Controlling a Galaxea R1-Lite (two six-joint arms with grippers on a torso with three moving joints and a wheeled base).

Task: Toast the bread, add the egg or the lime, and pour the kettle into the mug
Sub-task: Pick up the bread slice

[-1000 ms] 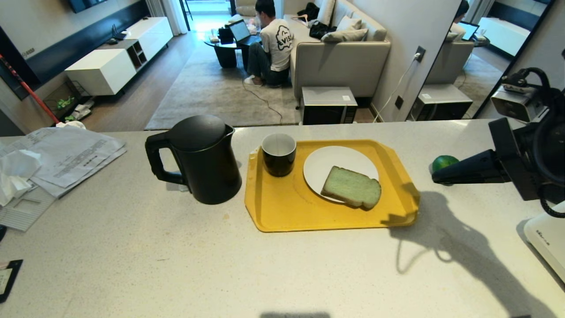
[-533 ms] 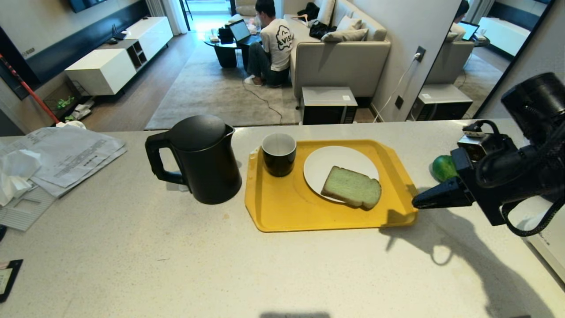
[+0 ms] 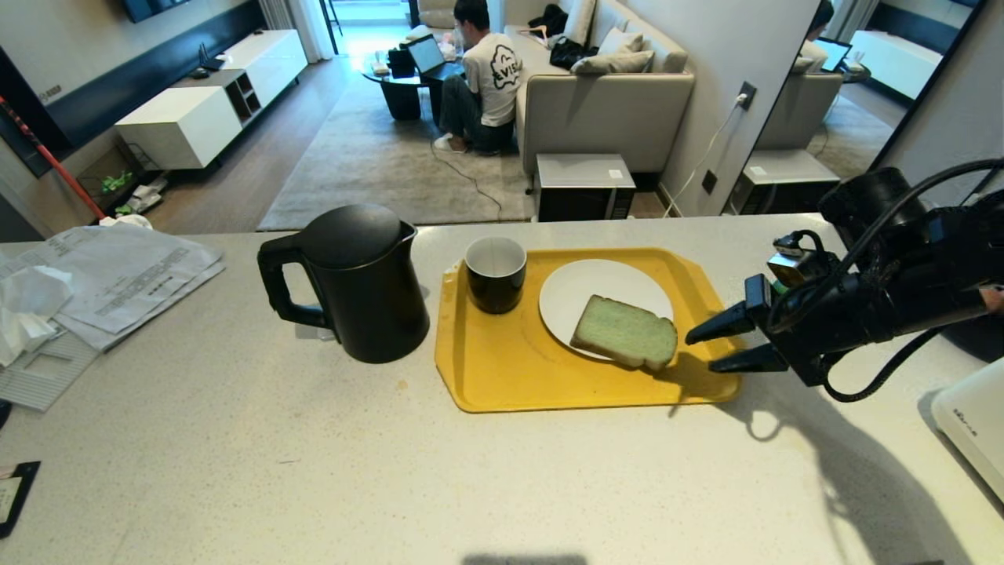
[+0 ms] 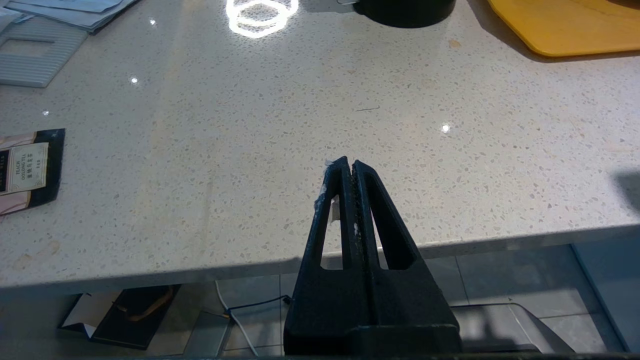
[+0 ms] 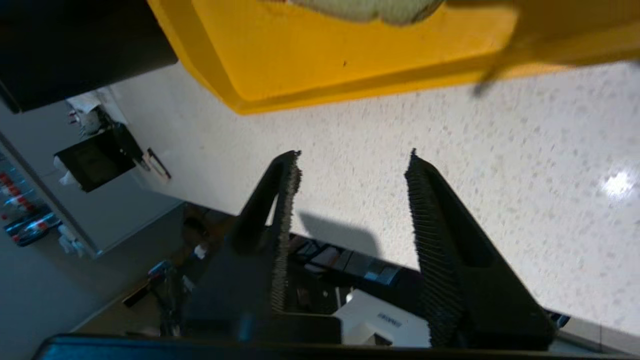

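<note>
Next, my right gripper goes to the pale green bread's short end (image 3: 666,343), the one nearest these open fingers, and closes there.
The pale green bread (image 3: 625,331) lies on a white plate (image 3: 580,292) in a yellow tray (image 3: 510,369), with the black mug (image 3: 495,275) at the tray's far left corner. The black kettle (image 3: 357,282) stands on the counter left of the tray. My right gripper (image 3: 700,351) is open and empty over the tray's right rim, a little right of the bread. In the right wrist view the right gripper (image 5: 355,152) faces the tray (image 5: 310,65) and the bread's edge (image 5: 370,7). The left gripper (image 4: 348,164) is shut over the counter's near edge. My right arm hides the lime. The egg is partly in view at the right edge, behind my right arm.
Papers and tissues (image 3: 118,275) lie at the counter's far left. A tea packet (image 4: 25,170) sits near the front left edge. A white appliance (image 3: 973,424) stands at the right front. A person sits on the floor in the room beyond.
My right arm has swung left and down from the counter's right side to the tray's right rim. Its fingers have opened. It now covers the lime.
</note>
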